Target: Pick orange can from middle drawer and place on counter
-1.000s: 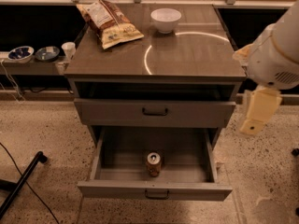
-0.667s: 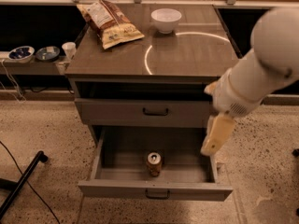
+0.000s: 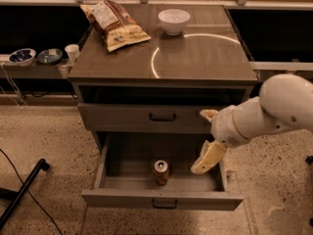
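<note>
I need to close my gripper on the upper side of the orange can [image 3: 160, 168] that stands in the open middle drawer.
The orange can [image 3: 161, 172] stands upright in the middle drawer [image 3: 117, 198], near its front centre. The drawer is pulled out. My gripper [image 3: 206, 159] hangs over the right part of the open drawer, to the right of the can and apart from it. It holds nothing that I can see. My white arm [image 3: 274, 112] reaches in from the right edge of the view. The counter [image 3: 205, 62] above is glossy grey-brown with a bright white arc [image 3: 155, 62].
A chip bag [image 3: 115, 23] and a white bowl [image 3: 174, 21] sit at the back of the counter. The upper drawer front [image 3: 122, 117] is shut. A low side shelf on the left holds small bowls [image 3: 22, 57] and a cup [image 3: 72, 52]. A black stand leg [image 3: 24, 190] lies on the floor at left.
My arm has swung left and down from beside the cabinet's right side, and the gripper is now over the open drawer's right part. The can has not moved.
</note>
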`<state>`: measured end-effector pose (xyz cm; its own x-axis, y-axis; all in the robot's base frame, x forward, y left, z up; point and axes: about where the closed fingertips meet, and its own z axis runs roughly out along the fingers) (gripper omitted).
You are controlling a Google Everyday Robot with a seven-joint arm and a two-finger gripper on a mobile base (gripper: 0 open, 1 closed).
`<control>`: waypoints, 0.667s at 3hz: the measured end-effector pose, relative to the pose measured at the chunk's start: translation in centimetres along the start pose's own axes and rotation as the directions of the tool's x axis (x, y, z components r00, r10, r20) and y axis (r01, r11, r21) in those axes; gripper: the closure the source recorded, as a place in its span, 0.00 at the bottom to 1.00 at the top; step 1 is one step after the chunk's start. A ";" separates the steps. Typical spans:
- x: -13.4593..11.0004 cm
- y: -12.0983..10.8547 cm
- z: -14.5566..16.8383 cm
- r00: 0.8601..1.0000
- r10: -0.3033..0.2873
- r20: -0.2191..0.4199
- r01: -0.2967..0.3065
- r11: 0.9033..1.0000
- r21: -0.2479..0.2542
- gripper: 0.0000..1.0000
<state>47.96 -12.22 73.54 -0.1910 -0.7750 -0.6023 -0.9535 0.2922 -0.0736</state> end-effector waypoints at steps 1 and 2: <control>3.4 -0.4 -0.4 0.997 0.020 0.068 -0.020 1.000 -0.005 0.00; 6.2 -0.8 6.9 0.995 0.048 0.084 -0.041 0.996 -0.080 0.00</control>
<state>49.16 -13.43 64.38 -0.2164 -0.7102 -0.6699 -0.9604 0.2782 0.0153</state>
